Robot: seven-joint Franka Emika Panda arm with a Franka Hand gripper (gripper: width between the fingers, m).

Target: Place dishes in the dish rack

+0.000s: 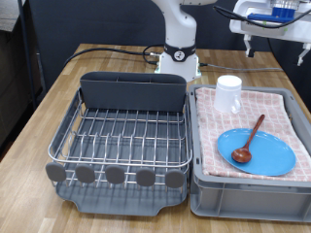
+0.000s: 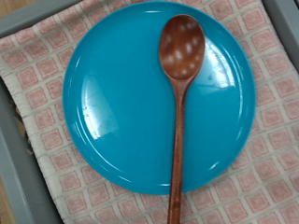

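Observation:
The wooden spoon lies on top of the plate, so the robot's gripper will next go to the middle of the wooden spoon's handle (image 1: 256,129) (image 2: 177,168) and close there.
The light-blue plate (image 1: 257,151) lies flat in the grey bin (image 1: 199,184) lined with pink checked cloth, at the exterior view's right. The reddish-brown wooden spoon (image 1: 249,138) rests on the plate, bowl down near the plate's middle, handle out over the cloth. The white mug (image 1: 227,94) stands upside down at the bin's back corner. The dish rack (image 1: 121,136) stands to the left of the bin, its wire grid empty. The gripper (image 1: 272,34) hangs high above the bin at the exterior view's top right. The wrist view looks straight down on the plate (image 2: 121,103) and spoon (image 2: 179,84); no fingers show there.
The rack and the bin stand side by side on a wooden table (image 1: 29,107). The robot's white base (image 1: 179,58) stands behind them with black cables (image 1: 117,49) running along the table's back. The rack's tall grey back compartment (image 1: 131,92) faces the base.

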